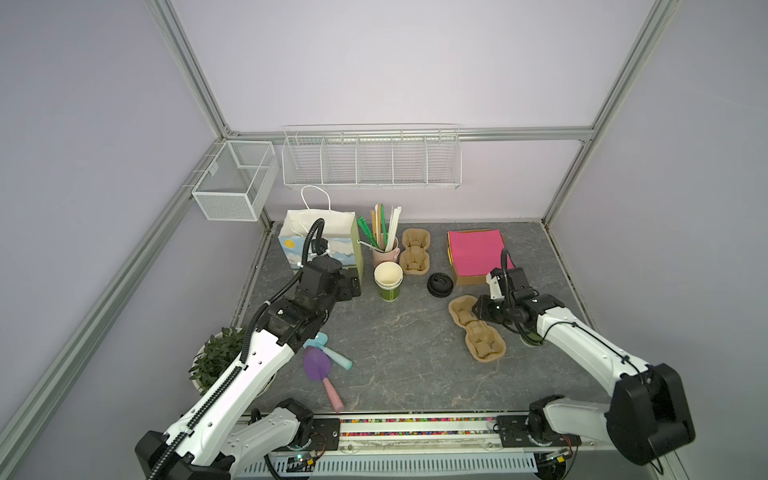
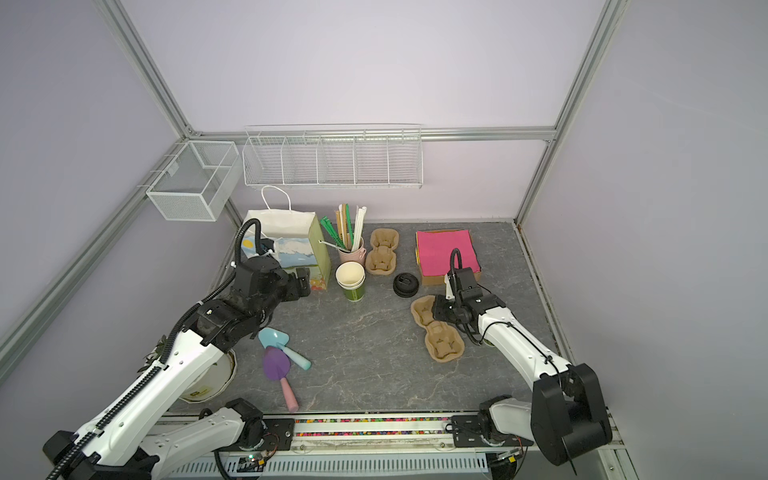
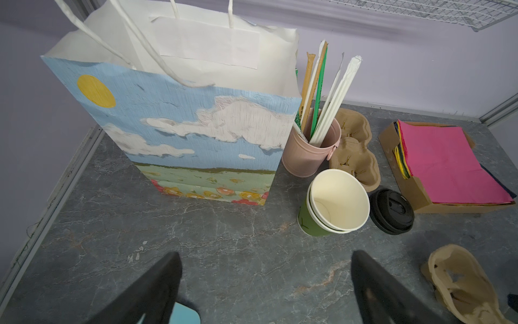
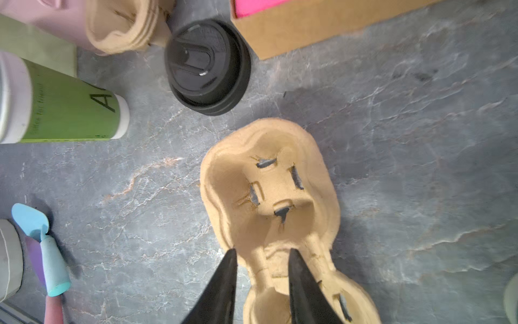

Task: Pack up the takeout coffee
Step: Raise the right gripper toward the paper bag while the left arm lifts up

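The next thing for my left gripper to grab is the paper bag's top edge (image 1: 283,223) (image 3: 64,34), in the middle of the bag's narrow side beside the painted sun.
The takeout coffee is almost wholly hidden under my right forearm; only a green sliver (image 1: 532,340) shows there. A brown pulp cup carrier (image 1: 478,332) (image 4: 269,182) lies flat on the table at the right. My right gripper (image 1: 478,309) (image 4: 262,252) stands part open astride one side of the carrier's narrow waist, with one finger outside its edge and one over its middle. My left gripper (image 1: 353,286) (image 3: 266,261) hangs wide open and empty over bare table in front of the paper bag (image 1: 320,245) (image 3: 196,126), which stands open at the back left.
Stacked lidless green cups (image 1: 388,280) and loose black lids (image 1: 439,284) stand mid-table. Behind them are a pink pot of straws (image 1: 384,249), more carriers (image 1: 415,251) and a box of pink napkins (image 1: 478,253). Toy trowels (image 1: 318,361) and a plant (image 1: 216,361) lie front left.
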